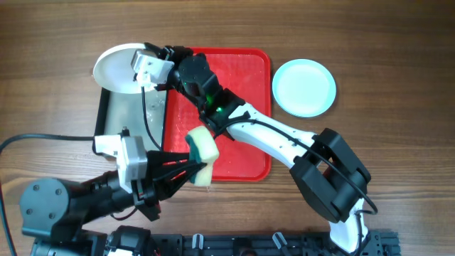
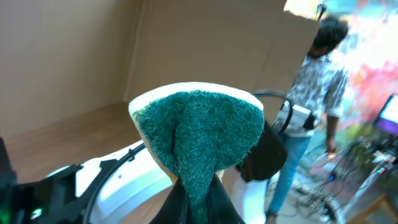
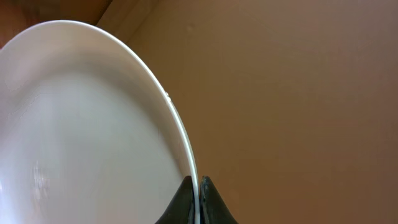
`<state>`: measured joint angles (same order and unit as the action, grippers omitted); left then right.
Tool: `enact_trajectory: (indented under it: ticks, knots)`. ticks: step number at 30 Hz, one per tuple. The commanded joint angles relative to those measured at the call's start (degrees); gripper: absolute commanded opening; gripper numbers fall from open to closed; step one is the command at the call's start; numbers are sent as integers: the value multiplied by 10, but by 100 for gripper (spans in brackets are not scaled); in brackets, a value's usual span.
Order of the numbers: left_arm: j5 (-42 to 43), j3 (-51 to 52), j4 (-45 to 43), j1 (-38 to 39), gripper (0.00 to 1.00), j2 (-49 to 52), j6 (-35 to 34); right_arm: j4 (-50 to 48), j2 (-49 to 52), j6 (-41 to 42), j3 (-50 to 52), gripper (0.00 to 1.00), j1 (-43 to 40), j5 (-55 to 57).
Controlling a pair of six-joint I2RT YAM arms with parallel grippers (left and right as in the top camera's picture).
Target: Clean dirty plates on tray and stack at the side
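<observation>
Next, my right gripper releases the white plate on the rim of the red tray, so that it lies overlapping the light blue plate [image 1: 269,89]. The white plate is tilted over the grey tray.
My right gripper [image 1: 146,70] is shut on the rim of a white plate [image 1: 117,65] and holds it tilted over the far end of the grey tray, left of the red tray [image 1: 245,99]. In the right wrist view the fingers [image 3: 199,194] pinch the plate's thin edge [image 3: 81,124]. No smear shows on it. My left gripper [image 1: 188,167] is shut on a yellow sponge with a green scrub face [image 1: 201,151], held over the red tray's near left edge. The left wrist view shows the green face [image 2: 199,130] above the jaws [image 2: 202,202]. A light blue plate [image 1: 304,87] lies on the table right of the red tray.
A smaller black-rimmed grey tray [image 1: 131,117] lies left of the red tray, under the white plate. My right arm [image 1: 284,142] crosses the red tray diagonally. The wooden table [image 1: 398,107] extends to the right. A black cable [image 1: 43,139] runs at the left.
</observation>
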<state>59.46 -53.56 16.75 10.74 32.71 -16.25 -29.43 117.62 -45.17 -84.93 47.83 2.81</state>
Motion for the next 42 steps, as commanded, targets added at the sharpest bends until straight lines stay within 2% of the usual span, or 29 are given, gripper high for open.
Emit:
enact_trajectory:
  ticks: [1, 3, 8, 15, 22, 25, 38, 42]
  knots:
    - [-43, 1, 43, -9, 4, -3, 143, -5, 2, -31, -13, 4, 2, -16]
    - [-96, 1, 84, -15, 4, -3, 197, -8, 2, -31, -13, 5, 2, -16]
    - [-169, 1, 137, -20, 4, -3, 266, -14, 2, -31, -13, 4, 2, -16]
    - [-265, 1, 166, -20, 4, -3, 281, -42, 2, -45, -13, 5, 2, -16]
    - [-278, 1, 174, -20, 4, -3, 280, -35, 2, -24, -13, 5, 2, -16]
    - [-279, 1, 179, -20, 4, -3, 280, -10, 2, 59, -13, 4, 1, -12]
    - [-323, 1, 187, -20, 4, 5, 276, 136, 10, 509, -13, 4, -46, -23]
    - [-349, 1, 189, -20, 4, 29, 270, 174, 8, 564, -13, 4, -76, -79]
